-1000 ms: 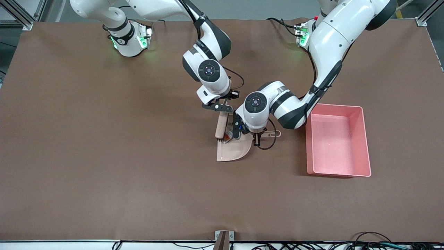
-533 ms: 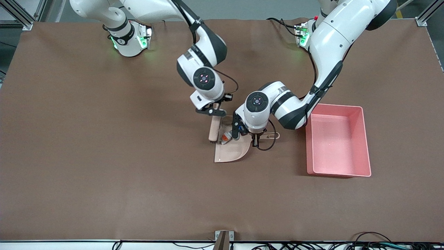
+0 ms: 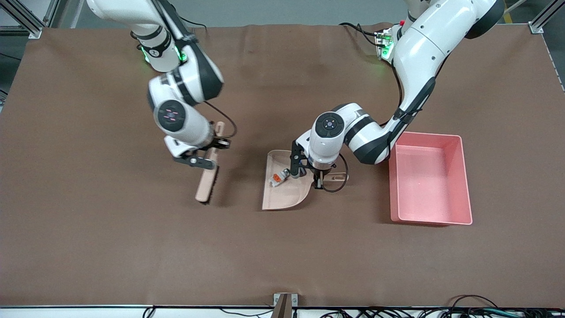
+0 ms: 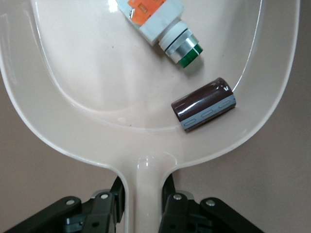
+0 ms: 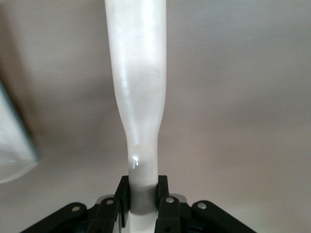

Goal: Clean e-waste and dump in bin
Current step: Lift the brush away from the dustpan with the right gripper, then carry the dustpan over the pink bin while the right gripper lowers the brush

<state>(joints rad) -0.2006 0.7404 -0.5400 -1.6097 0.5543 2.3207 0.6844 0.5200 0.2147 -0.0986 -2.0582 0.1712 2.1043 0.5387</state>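
Note:
The beige brush, now held apart from the pan, will be let go by my right gripper on the bare brown table (image 3: pixel 133 140) next to its arm, away from the dustpan.
The beige dustpan (image 3: pixel 282 196) sits mid-table. My left gripper (image 3: pixel 324 179) is shut on its handle, as the left wrist view (image 4: pixel 142 194) shows. Inside the pan (image 4: pixel 97 73) lie the white-grey component with orange and green bits (image 4: pixel 155 24), also seen in the front view (image 3: pixel 278 177), and the dark maroon cylinder (image 4: pixel 204 104). My right gripper (image 3: pixel 211 153) is shut on the handle of a beige brush (image 3: pixel 205 185), held toward the right arm's end of the table, apart from the pan. The right wrist view shows the brush handle (image 5: pixel 138 73) in the gripper (image 5: pixel 142 194). The pink bin (image 3: pixel 428 134) is empty.
The pink bin stands beside the dustpan toward the left arm's end of the table, a short gap from the pan's handle. The brown table cover is bare around the brush and nearer the front camera. Cables run along the table's near edge.
My right arm has swung the brush away from the dustpan toward the right arm's end of the table. The dustpan has shifted slightly the same way, with both pieces in it.

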